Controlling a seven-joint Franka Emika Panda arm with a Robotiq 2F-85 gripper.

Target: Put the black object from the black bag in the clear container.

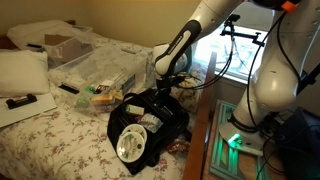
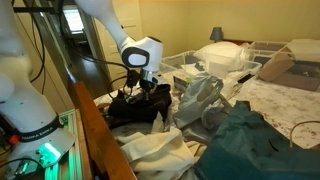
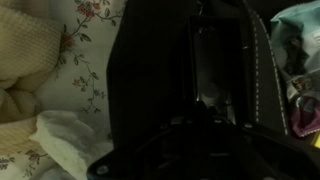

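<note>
Next, my gripper releases the long black object next to the colourful packets in the clear container (image 1: 99,91).
The black bag (image 1: 150,122) lies open on the floral bedsheet, in both exterior views (image 2: 132,108). My gripper (image 1: 166,88) is lowered into the bag's top opening; it also shows in an exterior view (image 2: 141,90). The wrist view shows the bag's dark inside (image 3: 150,90) with a stitched edge, along with colourful packets, cloths and the floral bedsheet; my fingers merge with the darkness. I cannot make out the black object. The clear container (image 1: 103,66) stands on the bed beyond the bag, with crumpled clear plastic in it.
A round white and green item (image 1: 130,148) lies on the bag's near end. A cardboard box (image 1: 62,45), a white pillow (image 1: 22,70) and a black bar-shaped handle (image 1: 20,101) are on the bed. White cloth (image 2: 160,150) and a teal paper bag lie beside the black bag. A wooden bed rail (image 2: 100,130) runs along the edge.
</note>
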